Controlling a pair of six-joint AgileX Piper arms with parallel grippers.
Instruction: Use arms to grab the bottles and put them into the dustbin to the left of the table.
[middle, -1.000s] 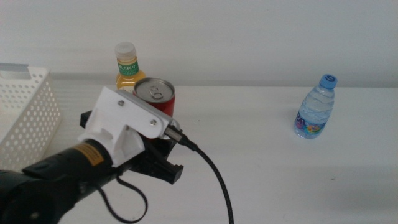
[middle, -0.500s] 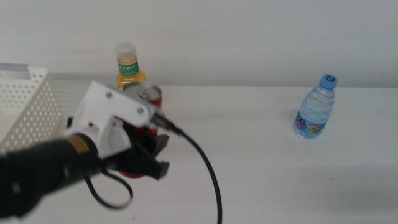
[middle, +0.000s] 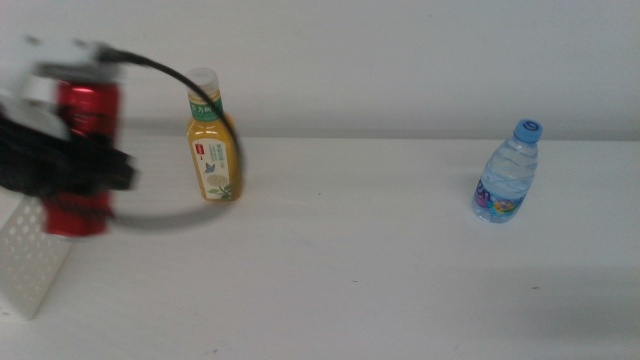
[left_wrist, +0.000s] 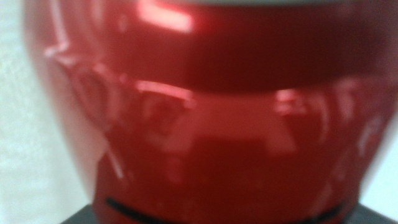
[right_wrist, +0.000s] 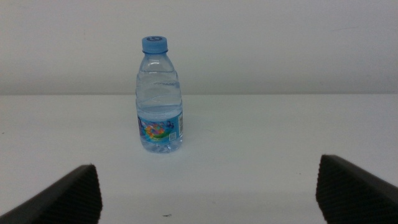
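The robot's left gripper will release the red can in the white perforated dustbin (middle: 8, 198), along the dustbin's side closest to the orange-drink bottle. The can is now upright but not yet over the dustbin.
My left gripper (middle: 78, 170), blurred by motion, is shut on the slim red can (middle: 84, 150) and holds it upright in the air at the far left, not yet over the white perforated dustbin (middle: 35, 265). The can (left_wrist: 205, 124) fills the left wrist view. The orange-drink bottle (middle: 213, 140) with white cap stands on the table (middle: 350, 260) at the back left. Far right on the table stands the small blue-capped water bottle (middle: 508, 175). My right gripper (right_wrist: 208, 168) is open, facing the water bottle (right_wrist: 160, 99) from a distance, and is out of the middle view.
A black cable (middle: 180, 80) loops from the left arm, passing close to the orange bottle's cap. A pale wall runs behind the table's far edge. Only a corner of the dustbin shows at the lower left.
The left gripper has lifted the red can from beside the orange bottle and swung it left and up toward the dustbin. The orange bottle now shows fully. The water bottle has not moved.
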